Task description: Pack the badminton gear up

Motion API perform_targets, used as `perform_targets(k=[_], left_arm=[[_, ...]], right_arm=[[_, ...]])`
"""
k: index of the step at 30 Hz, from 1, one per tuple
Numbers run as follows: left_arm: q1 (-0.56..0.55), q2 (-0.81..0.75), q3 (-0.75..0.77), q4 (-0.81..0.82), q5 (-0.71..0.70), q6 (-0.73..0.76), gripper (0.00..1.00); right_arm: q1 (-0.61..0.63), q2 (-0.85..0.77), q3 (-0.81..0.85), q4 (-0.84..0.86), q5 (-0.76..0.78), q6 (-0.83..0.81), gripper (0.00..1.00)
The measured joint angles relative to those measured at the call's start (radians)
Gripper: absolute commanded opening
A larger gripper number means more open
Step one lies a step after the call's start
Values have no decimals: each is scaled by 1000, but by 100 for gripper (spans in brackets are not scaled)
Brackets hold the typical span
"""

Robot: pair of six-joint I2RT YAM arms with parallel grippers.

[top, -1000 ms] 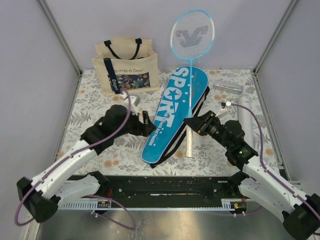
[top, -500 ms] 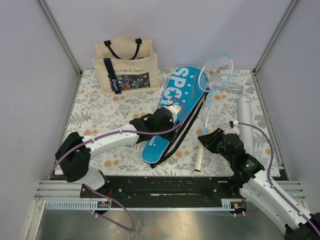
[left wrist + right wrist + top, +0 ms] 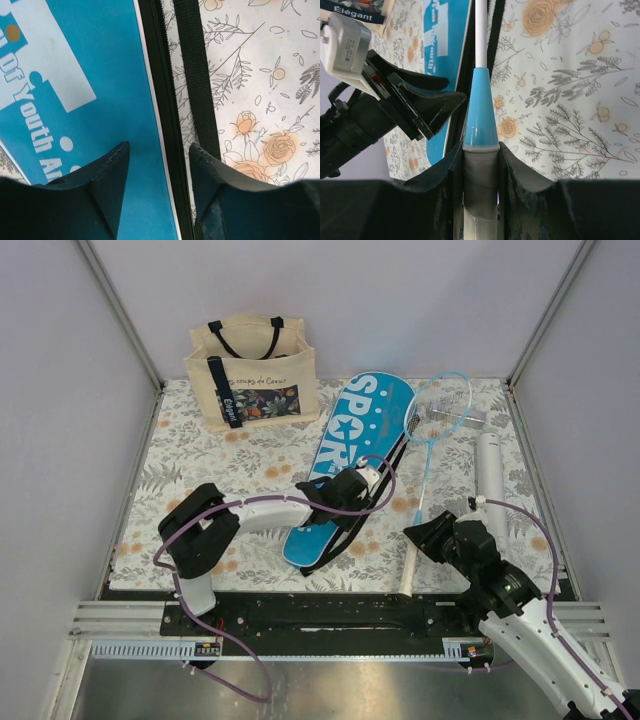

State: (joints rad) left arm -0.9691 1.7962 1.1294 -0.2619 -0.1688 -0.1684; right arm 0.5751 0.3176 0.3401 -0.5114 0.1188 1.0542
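My left gripper's fingers straddle the whole black zipper rim, so next I pinch just the case's white edge (image 3: 160,145) and lift it open before the racket goes in.
The blue SPORT case (image 3: 345,455) lies diagonally on the floral mat. It fills the left of the left wrist view (image 3: 75,100). My left gripper (image 3: 366,483) is open just above the case's right edge; its fingers (image 3: 107,175) straddle the black zipper rim (image 3: 165,125), next to a black strap (image 3: 197,85). My right gripper (image 3: 424,537) is shut on the white handle (image 3: 481,175) of a light-blue racket (image 3: 445,403), held low beside the case with its head toward the back. A white tube (image 3: 490,472) lies at the right. No second racket shows.
A beige tote with black straps (image 3: 255,375) stands at the back left. A small grey flat piece (image 3: 468,416) lies under the racket head. Metal frame posts and grey walls enclose the mat. My left gripper also shows in the right wrist view (image 3: 420,107), close to the racket shaft.
The racket has come down from upright over the case to low at the case's right. My right gripper pulled back toward the near edge. My left gripper swung right onto the case's right edge.
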Motion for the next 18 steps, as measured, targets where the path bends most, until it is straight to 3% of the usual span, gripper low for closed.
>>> perform_targets(k=[4, 6, 14, 18], left_arm=[[0, 23, 19, 13, -14, 3, 11], [0, 29, 32, 16, -19, 6, 0], [11, 33, 65, 17, -19, -42, 0], [27, 31, 65, 16, -19, -53, 37]], right_arm=[[0, -30, 0, -73, -9, 20, 0], [0, -50, 0, -103, -9, 28, 0], [0, -92, 29, -203, -10, 45, 0], [0, -101, 31, -224, -34, 50, 0]])
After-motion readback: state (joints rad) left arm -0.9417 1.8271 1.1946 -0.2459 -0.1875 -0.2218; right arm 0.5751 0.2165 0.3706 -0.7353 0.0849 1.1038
